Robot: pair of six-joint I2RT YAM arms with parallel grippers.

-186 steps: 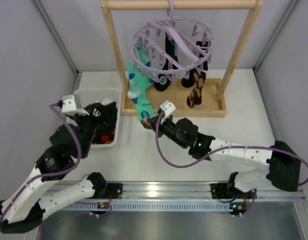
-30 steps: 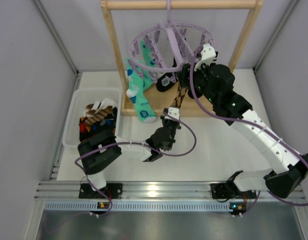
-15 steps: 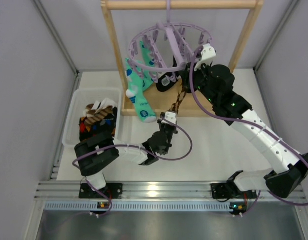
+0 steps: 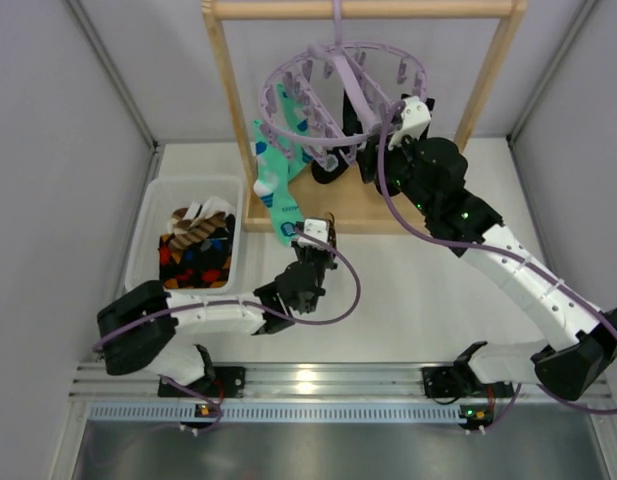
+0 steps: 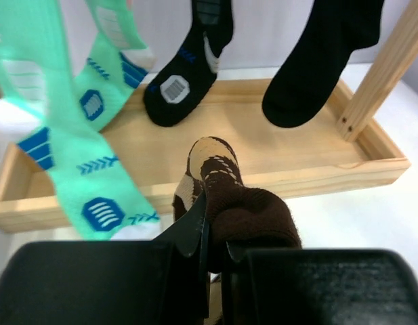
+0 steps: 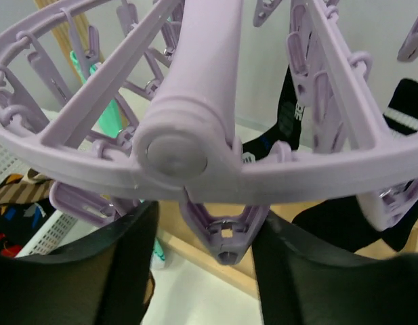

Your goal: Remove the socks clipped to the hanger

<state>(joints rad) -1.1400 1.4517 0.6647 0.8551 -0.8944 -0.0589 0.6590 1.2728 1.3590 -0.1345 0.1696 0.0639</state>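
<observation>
The robot's left gripper will release the brown diamond-patterned sock at the far end of the sock pile (image 4: 181, 211) in the white bin.
My left gripper (image 5: 216, 229) is shut on the brown diamond-patterned sock (image 5: 239, 203), whose cuff end pokes out past the jaws. In the top view this gripper (image 4: 318, 232) sits low, just in front of the wooden base. The lilac hanger (image 4: 340, 95) hangs from the top bar. Still clipped to it are mint-green socks (image 5: 63, 145), a black sock with a grey patch (image 5: 185, 78) and a black sock (image 5: 324, 64) with white stripes at the cuff. My right gripper (image 6: 219, 271) is open under the hanger's front rim (image 6: 185, 128), its fingers standing either side of an empty peg (image 6: 224, 233).
The light wooden frame (image 4: 228, 110) stands on a wooden tray base (image 5: 283, 152) at the back. A white bin (image 4: 148, 205) at the left holds patterned socks (image 4: 193, 250). Grey walls close in both sides.
The brown sock has come off its peg and no longer stretches up to the hanger. My left gripper has drawn back and leftward with it. The right jaws have widened.
</observation>
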